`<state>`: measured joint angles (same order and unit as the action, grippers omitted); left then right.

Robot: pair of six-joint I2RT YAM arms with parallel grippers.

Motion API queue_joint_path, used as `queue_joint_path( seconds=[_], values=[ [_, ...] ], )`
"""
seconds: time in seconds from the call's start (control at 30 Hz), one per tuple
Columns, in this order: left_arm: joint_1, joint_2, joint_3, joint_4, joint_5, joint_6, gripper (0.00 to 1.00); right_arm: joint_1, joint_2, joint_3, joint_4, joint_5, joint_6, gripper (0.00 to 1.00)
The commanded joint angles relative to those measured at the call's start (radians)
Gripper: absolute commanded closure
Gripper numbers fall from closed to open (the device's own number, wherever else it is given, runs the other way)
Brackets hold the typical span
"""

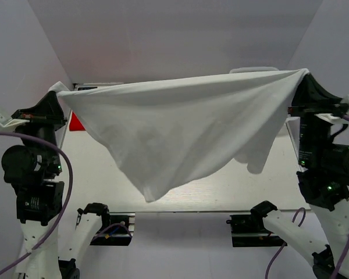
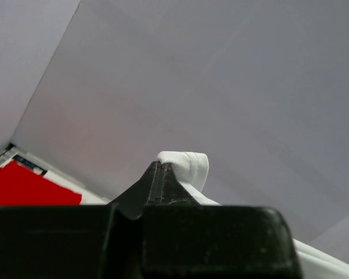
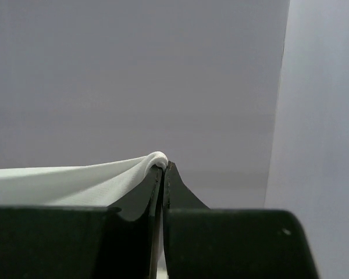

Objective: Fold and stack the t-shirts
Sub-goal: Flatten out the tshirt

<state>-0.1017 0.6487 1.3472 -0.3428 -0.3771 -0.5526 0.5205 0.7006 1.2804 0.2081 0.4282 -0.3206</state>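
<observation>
The white t-shirt's lower edge hangs in uneven points below the robot's grippers, so the robot should lay the shirt down, then take those lower corners point(image 1: 256, 166) to spread it flat.
The white t-shirt point(image 1: 180, 131) hangs stretched in the air between both arms, sagging to a point above the table's near edge. My left gripper point(image 1: 61, 93) is shut on its left corner; in the left wrist view the jaws point(image 2: 158, 165) pinch a white fold point(image 2: 189, 165). My right gripper point(image 1: 302, 78) is shut on the right corner; the cloth point(image 3: 75, 183) runs left from the closed jaws point(image 3: 164, 165). A patch of the red t-shirt point(image 1: 75, 122) shows on the table behind the white one, also in the left wrist view point(image 2: 29, 186). The dark grey-green shirt is hidden.
The light table point(image 1: 232, 192) lies below the hanging cloth, between white enclosure walls point(image 1: 174, 35). A white rim point(image 1: 253, 70) peeks above the shirt at the back right. Both arm bases point(image 1: 104, 224) sit at the near edge.
</observation>
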Motion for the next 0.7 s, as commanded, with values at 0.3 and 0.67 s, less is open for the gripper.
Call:
queue_joint_path(
  seconds=[0.3, 0.67],
  values=[
    [0.010, 0.464, -0.261, 0.027, -0.072, -0.056, 0.85, -0.074, 0.441, -0.455, 0.040, 0.279, 0.355, 0.95],
    [0.000, 0.881, -0.108, -0.081, -0.021, -0.075, 0.00, -0.096, 0.765, -0.285, -0.139, -0.031, 0.468, 0.10]
  ],
)
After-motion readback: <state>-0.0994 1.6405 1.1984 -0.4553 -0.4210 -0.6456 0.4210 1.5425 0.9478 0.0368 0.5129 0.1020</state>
